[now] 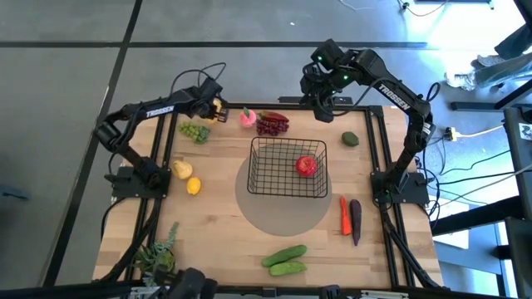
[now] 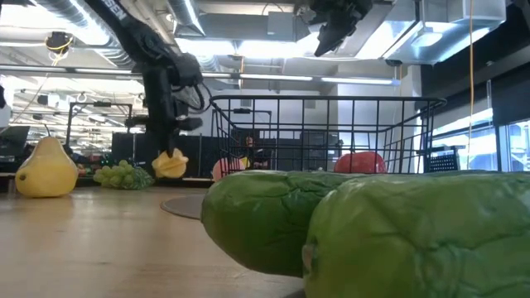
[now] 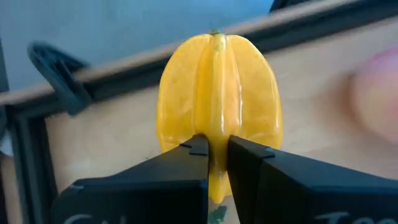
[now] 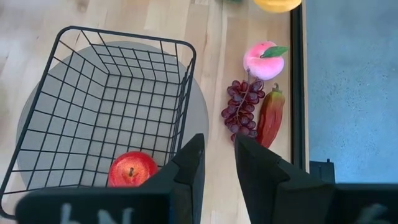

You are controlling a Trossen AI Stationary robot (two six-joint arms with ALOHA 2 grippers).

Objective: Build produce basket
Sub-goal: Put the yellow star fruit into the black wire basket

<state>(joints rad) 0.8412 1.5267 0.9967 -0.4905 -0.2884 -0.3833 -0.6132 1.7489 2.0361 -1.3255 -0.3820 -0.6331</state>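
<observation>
The robot's left gripper will let go of the starfruit inside the black wire basket (image 1: 280, 164), beside the red apple.
My left gripper (image 3: 216, 163) is at the table's far left, shut on a yellow ribbed starfruit (image 3: 217, 93), which also shows in the high view (image 1: 219, 110) and the low view (image 2: 170, 165). The black wire basket (image 1: 288, 168) stands mid-table on a grey round mat and holds a red apple (image 1: 307, 165). My right gripper (image 4: 216, 163) hangs high over the basket's far side (image 1: 322, 104), its fingers a little apart with nothing between them. My left gripper pinches one raised rib of the starfruit (image 3: 217, 144) between its two fingers, near the end of the fruit that faces the wrist. The fingers slant downward from the table's left. The fruit hangs below the fingers (image 2: 170, 141), close above the table.
Peach (image 1: 247, 118), purple grapes (image 1: 271, 126) and a red pepper (image 4: 270, 118) lie beyond the basket. Green grapes (image 1: 195, 131), pear (image 1: 182, 170) and lemon (image 1: 193, 186) lie left. A green fruit (image 1: 351, 139), carrot (image 1: 344, 214), eggplant (image 1: 356, 221) lie right; cucumbers (image 1: 285, 259) and a plant (image 1: 158, 253) near.
</observation>
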